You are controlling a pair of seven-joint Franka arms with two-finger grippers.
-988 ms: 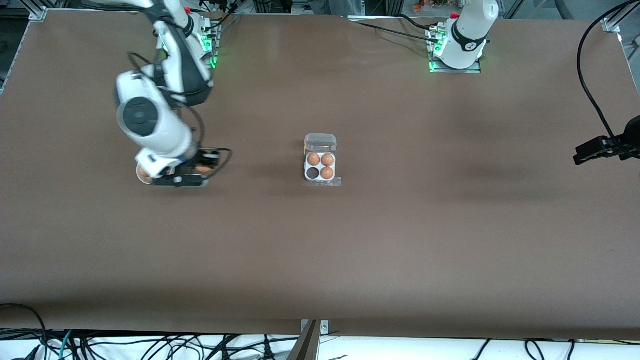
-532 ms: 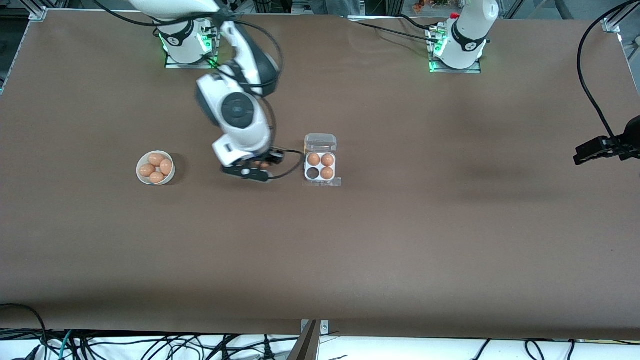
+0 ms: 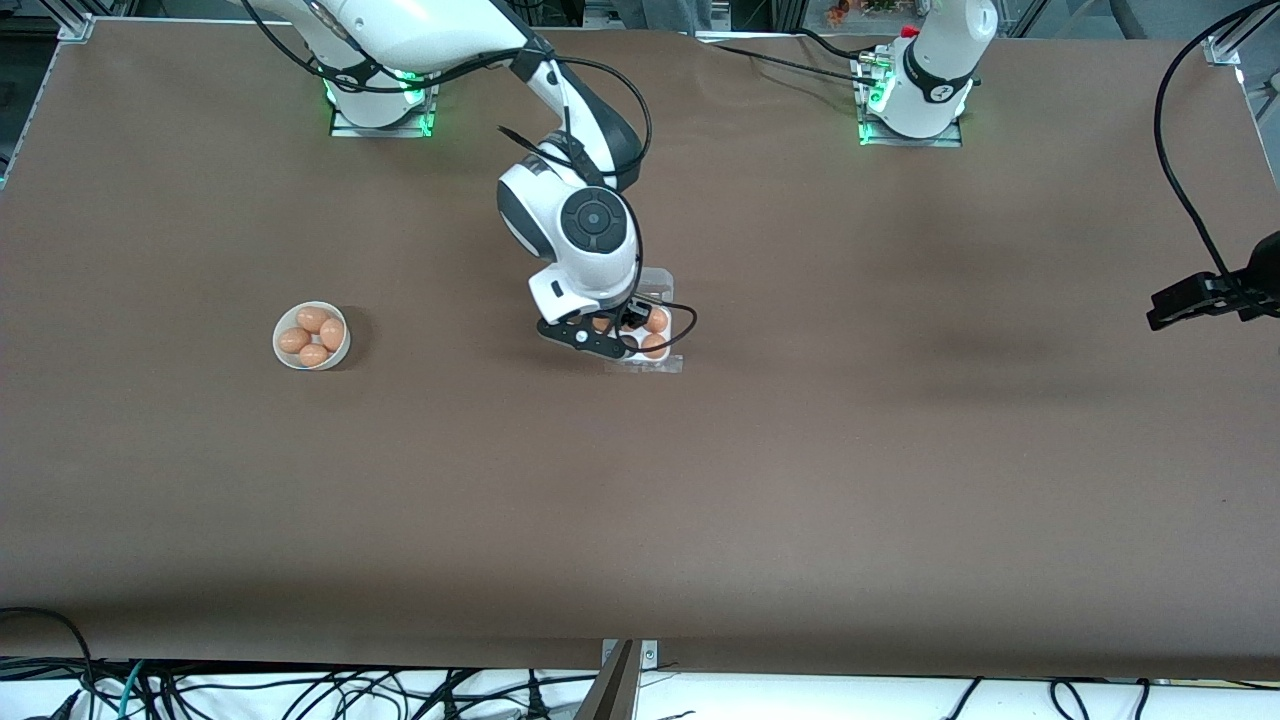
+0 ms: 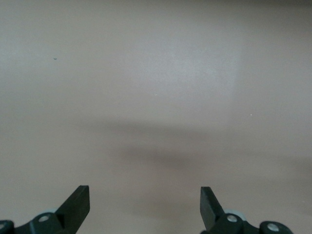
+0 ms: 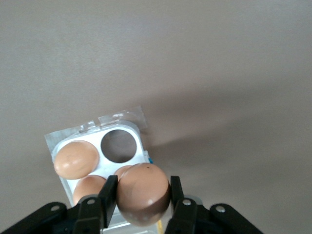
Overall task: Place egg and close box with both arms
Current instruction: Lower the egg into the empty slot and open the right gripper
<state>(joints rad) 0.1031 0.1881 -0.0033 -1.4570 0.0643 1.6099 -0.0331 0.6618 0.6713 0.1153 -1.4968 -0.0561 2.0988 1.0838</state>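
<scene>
Next, I let go of the egg, now held just above the box, with my right gripper in the empty cell of the box's white tray [image 3: 630,343] [image 5: 119,146].
My right gripper [image 3: 612,330] is shut on the egg [image 5: 144,192] and holds it just above the box [image 3: 668,364], which stands open in the middle of the table. In the right wrist view, my right gripper [image 5: 143,187] grips the egg from both sides. Below it the box's white tray [image 5: 96,138] holds three eggs and one empty cell [image 5: 118,145]. The clear lid [image 3: 657,279] lies open toward the arms' bases. My left gripper [image 4: 145,195] is open and empty over bare table; it is at the right edge of the front view.
A round white bowl [image 3: 277,343] with several brown eggs stands toward the right arm's end of the table. The black left gripper with its cable [image 3: 1205,297] juts in at the left arm's end. The left arm's base [image 3: 925,75] stands at the table's edge.
My right arm has swung from the bowl across to the box, carrying the egg in its shut gripper. The left arm has not moved.
</scene>
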